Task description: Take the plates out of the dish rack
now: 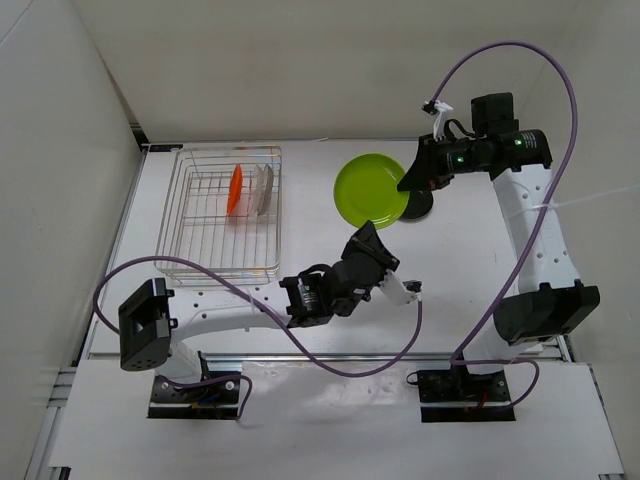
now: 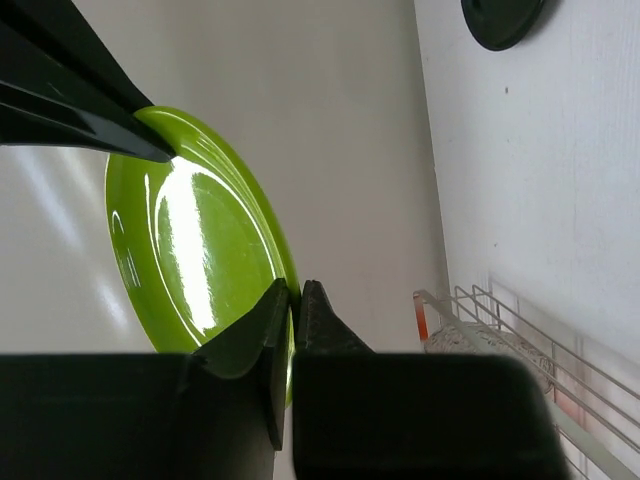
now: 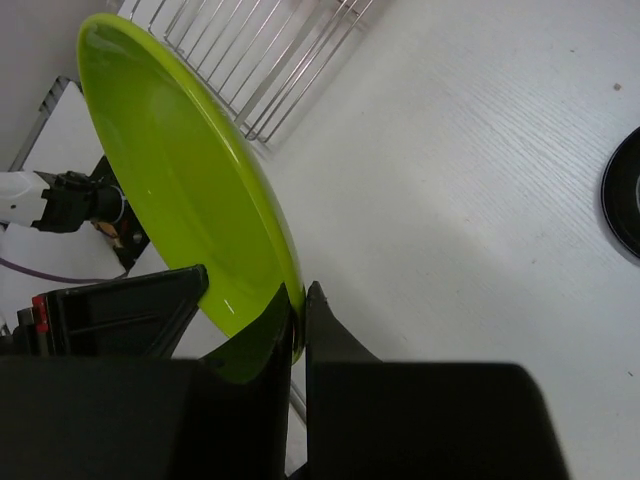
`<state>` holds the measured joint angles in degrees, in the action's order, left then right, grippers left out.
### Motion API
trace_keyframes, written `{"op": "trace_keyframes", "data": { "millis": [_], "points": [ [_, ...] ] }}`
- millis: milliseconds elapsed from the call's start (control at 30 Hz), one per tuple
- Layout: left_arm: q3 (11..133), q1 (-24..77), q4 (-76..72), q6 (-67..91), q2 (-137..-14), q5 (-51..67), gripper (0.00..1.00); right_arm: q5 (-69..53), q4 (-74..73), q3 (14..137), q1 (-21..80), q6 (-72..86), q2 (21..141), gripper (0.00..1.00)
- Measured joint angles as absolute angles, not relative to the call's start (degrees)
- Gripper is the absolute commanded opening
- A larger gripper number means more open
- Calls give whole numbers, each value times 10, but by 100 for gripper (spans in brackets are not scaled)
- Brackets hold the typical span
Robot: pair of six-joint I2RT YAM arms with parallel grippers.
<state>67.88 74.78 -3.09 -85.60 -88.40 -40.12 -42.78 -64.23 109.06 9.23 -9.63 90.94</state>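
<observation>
My right gripper has the lime green plate. Next, I set it down on top of the black plate (image 1: 407, 197) on the table.
The lime green plate (image 1: 368, 189) is held above the table between both grippers. My left gripper (image 1: 368, 240) is shut on its near rim, seen in the left wrist view (image 2: 293, 290) with the plate (image 2: 190, 250) pinched between the jaws. My right gripper (image 1: 412, 180) is shut on its right rim, also seen in the right wrist view (image 3: 300, 292) on the plate (image 3: 180, 180). The dish rack (image 1: 200, 262) at the back left holds an upright orange plate (image 1: 234, 190) and a clear plate (image 1: 262, 190). A black plate (image 1: 420, 207) lies on the table under the right gripper.
The black plate also shows in the left wrist view (image 2: 500, 20) and the right wrist view (image 3: 625, 200). The rack's wires show in the left wrist view (image 2: 520, 345) and the right wrist view (image 3: 270, 60). Purple cables loop over the table's near side.
</observation>
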Motion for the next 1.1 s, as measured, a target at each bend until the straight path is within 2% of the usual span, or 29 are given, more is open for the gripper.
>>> {"op": "trace_keyframes", "data": {
  "millis": [167,233,267,300,433,567,700,800,1000,1100],
  "points": [
    [675,743,-54,-859,-886,-405,11,-437,-637,1088,88,-96,899,1],
    [671,739,-69,-866,-886,-401,29,-434,-630,1085,87,-96,891,1],
    [671,737,-73,-869,-887,-398,47,-433,-627,1084,87,-95,887,1],
    [671,735,-79,-874,-888,-398,99,-429,-623,1081,88,-96,882,1],
    [677,723,-84,-865,-888,-399,100,-393,-617,1070,95,-84,873,1],
    [729,714,52,-800,-888,-397,100,-272,-584,1068,92,-35,890,1],
    [787,682,160,-722,-890,-392,100,-154,-524,1070,45,6,961,1],
    [875,604,238,-655,-926,-391,100,-99,-484,1070,8,24,1032,1],
    [1206,379,376,-469,-1090,-374,100,-50,-447,1068,-32,39,1147,1],
    [1276,282,435,-376,-1117,-349,100,-48,-446,1068,-34,42,1176,1]
  ]
}}
